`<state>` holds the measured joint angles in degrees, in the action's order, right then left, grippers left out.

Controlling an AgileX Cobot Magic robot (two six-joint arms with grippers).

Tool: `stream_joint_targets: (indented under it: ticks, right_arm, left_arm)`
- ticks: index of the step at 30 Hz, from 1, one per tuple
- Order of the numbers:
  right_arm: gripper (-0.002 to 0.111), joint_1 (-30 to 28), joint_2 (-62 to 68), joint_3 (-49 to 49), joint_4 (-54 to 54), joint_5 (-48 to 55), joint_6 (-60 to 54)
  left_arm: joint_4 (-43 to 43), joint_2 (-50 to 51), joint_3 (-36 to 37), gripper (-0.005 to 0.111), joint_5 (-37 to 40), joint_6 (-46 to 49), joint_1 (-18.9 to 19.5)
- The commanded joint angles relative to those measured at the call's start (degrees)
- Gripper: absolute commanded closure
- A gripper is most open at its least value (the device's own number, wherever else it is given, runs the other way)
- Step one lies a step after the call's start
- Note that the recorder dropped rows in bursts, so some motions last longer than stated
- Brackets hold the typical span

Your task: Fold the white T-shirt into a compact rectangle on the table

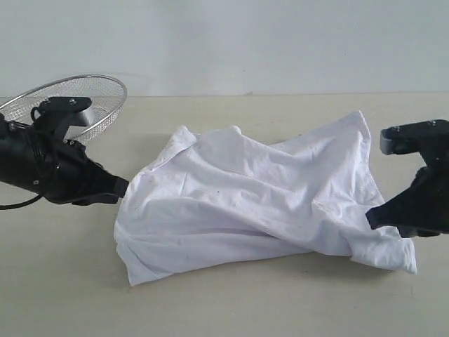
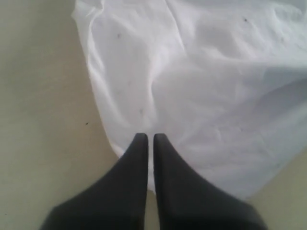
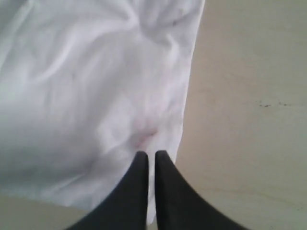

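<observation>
The white T-shirt has slanting creases across its middle, so my left gripper needs to take the shirt's side edge (image 1: 123, 216) and pull against my right gripper before folding.
The white T-shirt (image 1: 245, 196) lies crumpled across the middle of the table (image 1: 266, 302), wrinkled, with no lettering showing. My left gripper (image 1: 123, 187) is at the shirt's left edge, shut, with the cloth lying below its tips. In the left wrist view the left gripper (image 2: 149, 136) is above the hem of the white T-shirt (image 2: 206, 86), with no cloth between its tips. My right gripper (image 1: 372, 216) is shut above the shirt's right edge. In the right wrist view the white T-shirt (image 3: 86, 86) runs down beneath the tips of the right gripper (image 3: 151, 154).
A silver wire-mesh basket (image 1: 98, 98) stands tilted at the back left, behind my left arm. Bare beige tabletop (image 2: 43, 120) lies in front of the shirt and beyond both arms. A pale wall closes off the back.
</observation>
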<state>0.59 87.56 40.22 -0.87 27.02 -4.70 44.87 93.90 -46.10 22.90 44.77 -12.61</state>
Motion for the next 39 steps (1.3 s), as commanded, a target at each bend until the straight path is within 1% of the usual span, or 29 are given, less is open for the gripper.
stream_joint_targets:
  ticks: [1, 2, 3, 4, 5, 6, 7, 9, 10, 11, 12, 13, 15, 16, 17, 18, 19, 20, 21, 23, 25, 27, 30, 33, 39]
  right_arm:
    - [0.109, -5.00, -0.59, -6.42, -0.49, -10.21, 5.31]
    - [0.109, -6.50, -0.59, -7.46, -1.46, -11.47, 5.54]
    - [0.109, -9.06, -0.59, -8.70, -3.48, -14.10, 5.31]
    - [0.109, -9.82, -0.59, -8.81, -3.86, -14.39, 5.06]
    - [0.109, -10.89, -0.59, -8.70, -5.45, -13.94, 3.00]
    - [0.109, -10.89, -0.59, -8.70, -6.60, -13.82, 1.71]
    - [0.109, -10.76, -0.59, -8.59, -9.78, -12.70, -2.82]
    - [0.109, -10.76, -0.59, -7.33, -15.12, -9.17, -8.02]
    - [0.109, -10.76, -0.59, -6.37, -17.68, -7.13, -11.07]
    - [0.109, -10.76, -0.59, -5.31, -20.20, -4.69, -13.45]
    - [0.109, -10.76, -0.59, -3.55, -23.43, -1.13, -18.10]
    - [0.109, -10.76, -0.59, -2.85, -24.09, -0.46, -19.29]
    - [0.108, -10.76, -0.59, -2.85, -24.09, -0.64, -19.29]
    - [0.104, -10.76, -0.59, -2.85, -24.28, -0.63, -19.29]
    - [0.098, -10.76, -0.59, -2.85, -24.46, -0.30, -19.29]
    - [0.088, -10.76, -0.59, -2.85, -25.20, -0.33, -19.41]
    - [0.076, -10.76, -0.59, -2.85, -25.69, -1.06, -19.39]
    - [0.069, -10.76, -0.59, -2.85, -25.72, -1.60, -19.39]
    - [0.059, -10.76, -0.59, -2.85, -25.83, -2.01, -19.39]
    - [0.050, -10.76, -0.59, -2.85, -26.35, -2.01, -19.26]
    - [0.052, -10.76, -0.59, -2.85, -28.73, -2.29, -19.26]
    - [0.057, -10.76, -0.59, -2.85, -30.60, -3.17, -19.47]
    - [0.065, -10.76, -0.23, -2.85, -31.52, -4.69, -19.58]
    - [0.065, -10.76, 0.65, -2.85, -31.62, -5.70, -19.81]
    - [0.065, -10.76, 1.19, -2.85, -32.12, -7.91, -19.81]
  left_arm:
    - [9.04, -0.40, 1.36, 0.102, -0.60, 3.65, 3.90]
    - [11.59, -0.40, 1.36, 0.102, 0.50, 5.95, 5.30]
    - [18.71, -0.40, 1.36, 0.102, 3.56, 12.77, 8.33]
    - [23.03, -0.27, 1.36, 0.102, 6.07, 16.68, 10.38]
    - [31.57, 0.74, 1.36, 0.102, 12.20, 24.70, 15.08]
    - [35.19, 1.78, 1.36, 0.102, 16.22, 27.59, 17.51]
    - [40.48, 4.57, 1.36, 0.102, 23.54, 31.48, 21.55]
    - [42.52, 8.26, 1.36, 0.102, 30.64, 31.90, 24.31]
    - [43.23, 9.66, 1.36, 0.102, 33.09, 31.90, 24.76]
    - [43.52, 11.13, 1.36, 0.102, 35.15, 32.15, 24.87]
    - [44.31, 12.91, 1.36, 0.102, 38.01, 34.14, 24.22]
    - [44.42, 13.43, 1.36, 0.102, 38.03, 36.71, 23.14]
    - [44.05, 13.51, 1.36, 0.102, 37.50, 37.06, 22.42]
    - [43.07, 13.51, 1.36, 0.102, 36.69, 37.06, 22.00]
    - [40.88, 13.51, 1.36, 0.102, 35.77, 35.03, 21.35]
    - [39.22, 13.51, 1.36, 0.100, 35.17, 33.59, 20.65]
    - [38.49, 13.51, 1.36, 0.095, 34.16, 33.36, 20.06]
    - [38.26, 13.51, 1.36, 0.090, 33.20, 33.36, 19.91]
    - [38.26, 13.51, 1.36, 0.084, 32.29, 33.36, 19.91]
    - [37.85, 13.51, 1.36, 0.071, 31.35, 33.36, 20.05]
    - [37.14, 13.51, 1.36, 0.057, 29.62, 31.76, 20.05]
    - [36.52, 13.51, 1.36, 0.050, 28.93, 30.16, 20.05]
    - [34.72, 13.51, 1.36, 0.049, 27.46, 28.66, 20.05]
    - [31.66, 13.51, 1.36, 0.049, 25.05, 24.05, 20.05]
    - [32.72, 13.51, 1.36, 0.049, 25.62, 23.70, 19.95]
